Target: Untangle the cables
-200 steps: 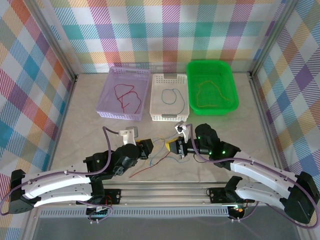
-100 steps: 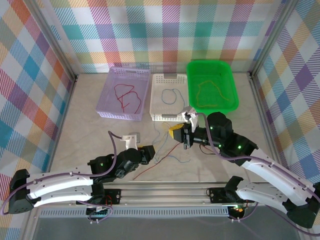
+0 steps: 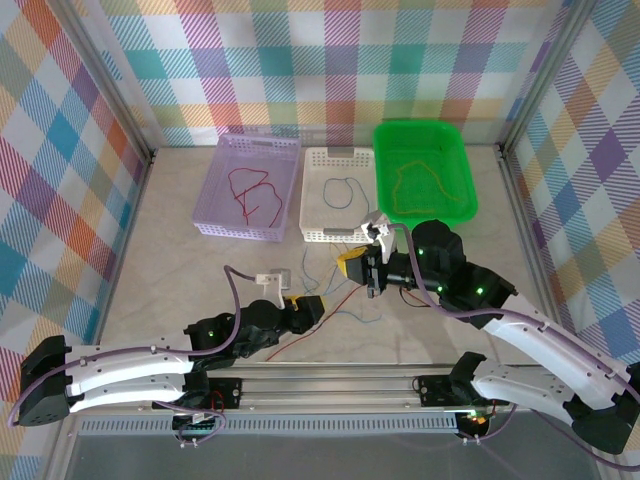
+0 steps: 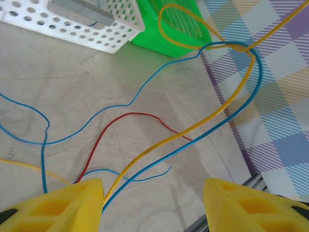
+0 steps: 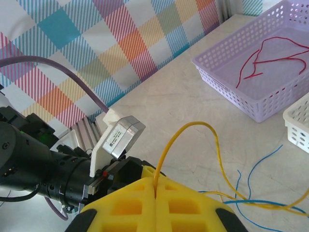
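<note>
The blue cable hangs caught on the bend of the yellow cable, so the left gripper will grab just the blue cable (image 4: 169, 155) and pull it away from the right gripper.
Loose cables lie on the table between my arms: a red one (image 4: 130, 116), thin blue ones (image 4: 241, 108) and a yellow one (image 4: 193, 128). My right gripper (image 5: 155, 189) (image 3: 352, 268) is shut on the yellow cable (image 5: 193, 124), which loops up out of the closed pads. In the top view it hovers in front of the white basket. My left gripper (image 4: 152, 205) is open well above the table. The yellow and a blue cable pass along the inside of its left finger (image 4: 58, 203), ungripped. From above, the left gripper (image 3: 308, 304) sits close to the right one.
Three baskets stand at the back: purple (image 3: 215, 190) holding a red cable, white (image 3: 312, 200) holding a blue one, green (image 3: 460, 180) holding a yellow-orange one. The metal rail (image 3: 330, 385) runs along the near edge. Checked walls close in both sides.
My right gripper rose and moved toward the baskets with the yellow cable, then held still. My left gripper's jaws widened and it slid right, toward the cables.
</note>
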